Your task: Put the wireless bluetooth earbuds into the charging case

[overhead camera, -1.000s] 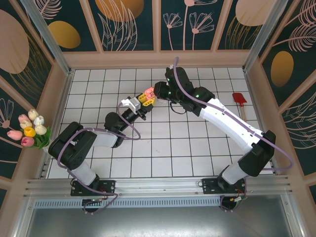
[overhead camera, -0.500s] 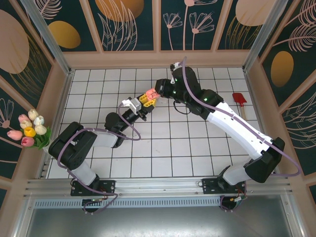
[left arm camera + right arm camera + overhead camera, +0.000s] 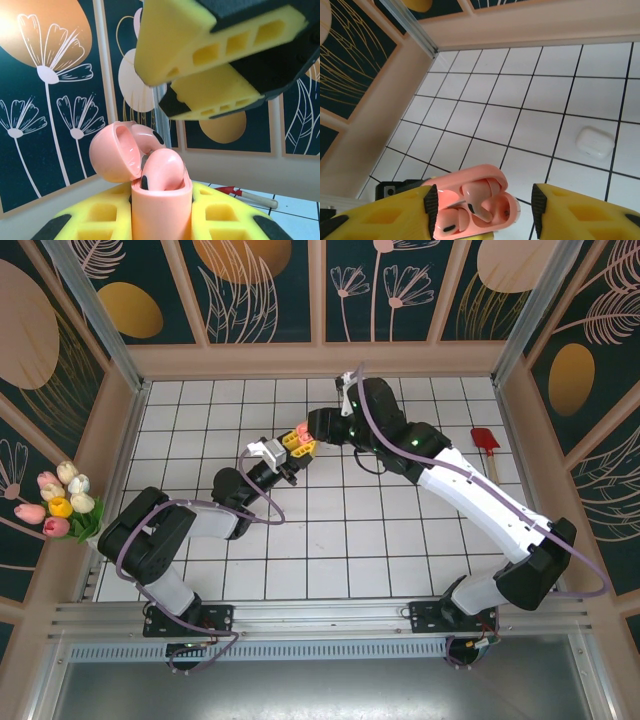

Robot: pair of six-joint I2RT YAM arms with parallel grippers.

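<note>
Next, my right gripper nudges the one earbud that lies slanted with its head against the open lid, and seats it in the empty well (image 3: 504, 209) before it closes the lid.
My left gripper (image 3: 291, 445) is shut on a salmon-pink charging case (image 3: 300, 430), held upright with its lid hinged open. In the right wrist view two pink earbuds lie inside the case (image 3: 515, 210). One earbud (image 3: 447, 223) sits in the left well. The other earbud (image 3: 481, 196) lies slanted over the right well. My right gripper (image 3: 484, 202) hovers just above the case, open, its yellow fingers (image 3: 395, 215) on either side without touching it. From the left wrist view an earbud (image 3: 165, 170) bulges over the case rim (image 3: 160, 192), with the right gripper's yellow pads (image 3: 200, 35) overhead.
A white closed case (image 3: 594, 142) lies on the tiled floor beyond the grippers. A red spatula (image 3: 484, 440) rests near the right wall. A bunch of tulips (image 3: 60, 502) sits inside, by the left wall. Wooden walls (image 3: 320, 360) enclose the tiles.
My right gripper's jaws have spread apart above the pink case, and its wrist has shifted slightly. The left gripper and the case have stayed where they were.
</note>
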